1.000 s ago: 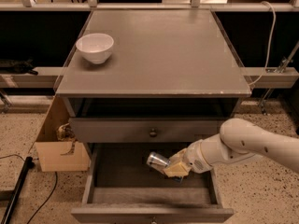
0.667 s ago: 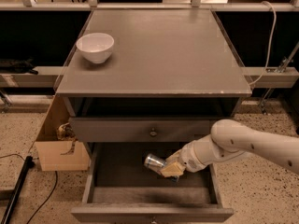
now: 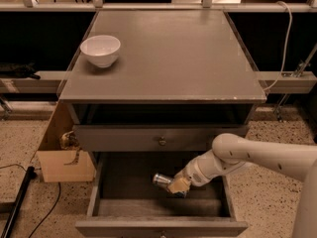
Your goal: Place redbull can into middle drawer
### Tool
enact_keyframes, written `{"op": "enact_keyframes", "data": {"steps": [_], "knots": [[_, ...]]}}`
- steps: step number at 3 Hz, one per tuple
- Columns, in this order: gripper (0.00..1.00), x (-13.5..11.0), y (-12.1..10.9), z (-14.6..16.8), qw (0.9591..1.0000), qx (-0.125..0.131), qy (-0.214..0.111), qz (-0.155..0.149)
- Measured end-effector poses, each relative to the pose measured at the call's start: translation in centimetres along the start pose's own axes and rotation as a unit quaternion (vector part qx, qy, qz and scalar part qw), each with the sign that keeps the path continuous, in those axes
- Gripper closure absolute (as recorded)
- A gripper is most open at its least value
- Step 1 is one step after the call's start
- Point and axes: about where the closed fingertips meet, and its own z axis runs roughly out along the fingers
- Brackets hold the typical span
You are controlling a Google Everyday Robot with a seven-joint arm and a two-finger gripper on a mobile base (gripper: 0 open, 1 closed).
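My gripper is going to release the redbull can, now tilted and still held several centimetres too high, on the grey bottom of the open middle drawer (image 3: 173, 187), around its center.
The middle drawer (image 3: 124, 182) is pulled out below the cabinet top, showing its deep grey box. My gripper (image 3: 178, 186) reaches in from the right, over the drawer floor. It is shut on the redbull can (image 3: 161, 180), which lies tilted on its side with its silver top pointing left, still several centimetres above the drawer floor.
A white bowl (image 3: 100, 50) stands on the cabinet top at the back left. The upper drawer (image 3: 162, 141) is closed, with a round knob. A cardboard box (image 3: 62, 152) sits on the floor to the left, and a black cable (image 3: 20, 202) lies beside it.
My gripper has carried the can a little to the left and lower into the drawer. The bowl and drawers have not moved.
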Motion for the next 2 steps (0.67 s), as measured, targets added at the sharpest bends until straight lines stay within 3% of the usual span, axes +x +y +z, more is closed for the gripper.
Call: {"op": "enact_keyframes", "data": {"steps": [2], "knots": [[1.00, -0.11, -0.25, 0.69, 0.9999, 0.010, 0.008, -0.007]]}}
